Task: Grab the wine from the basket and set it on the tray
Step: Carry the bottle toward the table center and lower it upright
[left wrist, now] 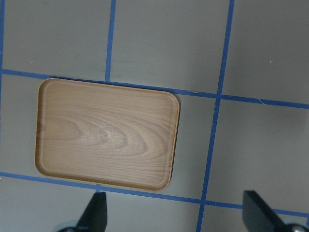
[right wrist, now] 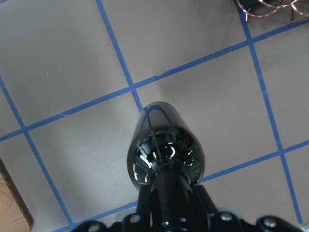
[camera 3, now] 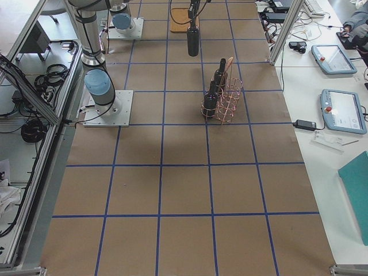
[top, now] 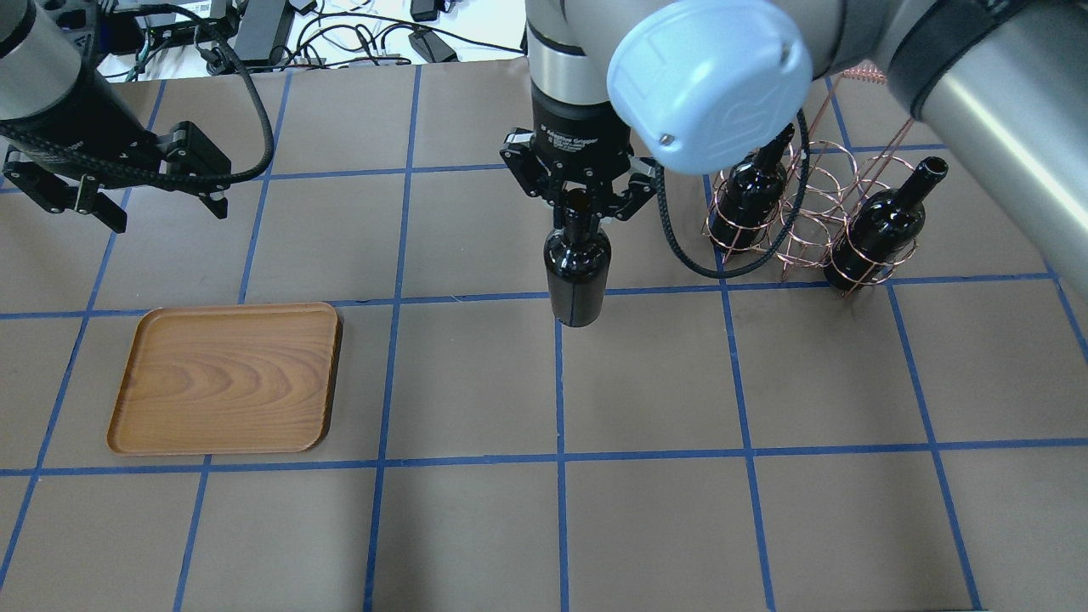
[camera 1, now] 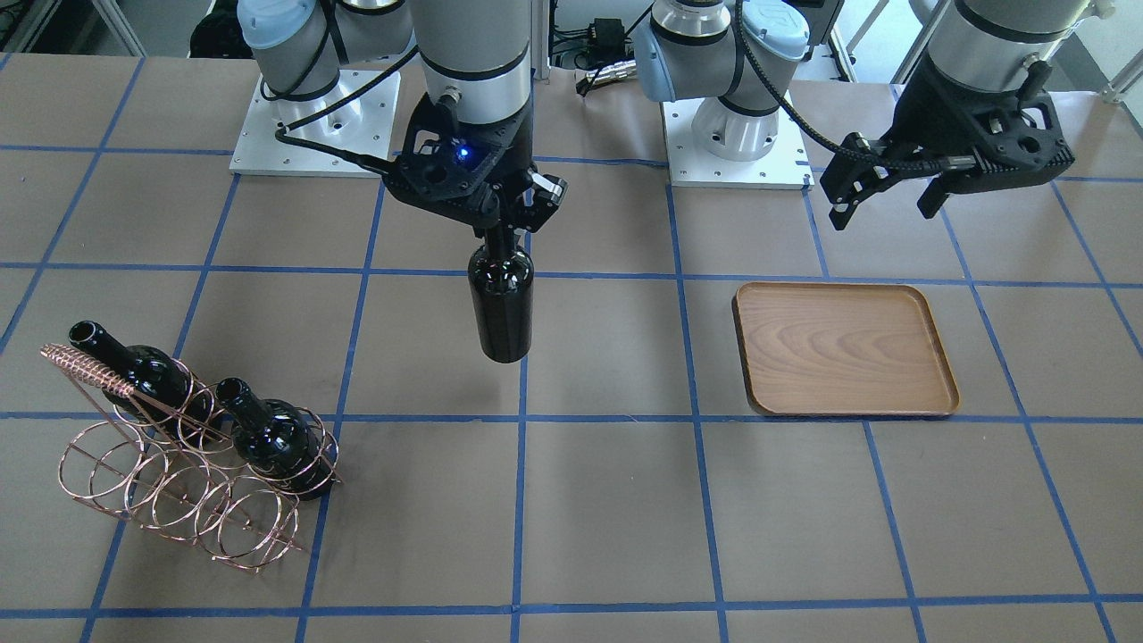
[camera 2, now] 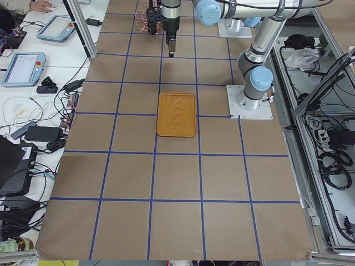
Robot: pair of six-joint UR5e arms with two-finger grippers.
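Next, I let go of the wine bottle with my right gripper on the table, inside the blue tape square (camera 1: 564, 363) (right wrist: 128, 139) beside the wooden tray.
My right gripper (top: 578, 208) is shut on the neck of a near-black wine bottle (top: 576, 272), which hangs upright above the table's middle; the pair also shows in the front view (camera 1: 501, 304) and the right wrist view (right wrist: 164, 150). The copper wire basket (camera 1: 89, 368) stands to the right in the overhead view (top: 803, 223) and holds two more bottles (top: 752, 200) (top: 880, 225). The brown wooden tray (top: 225, 378) lies empty on the left. My left gripper (top: 166, 217) is open and empty, hovering beyond the tray (left wrist: 106, 133).
The table is brown paper with a blue tape grid. Both arm bases (camera 1: 312, 125) (camera 1: 737, 134) stand along the robot's edge. A bench with tablets and cables (camera 2: 33, 61) stands along the side of the table opposite the arm bases.
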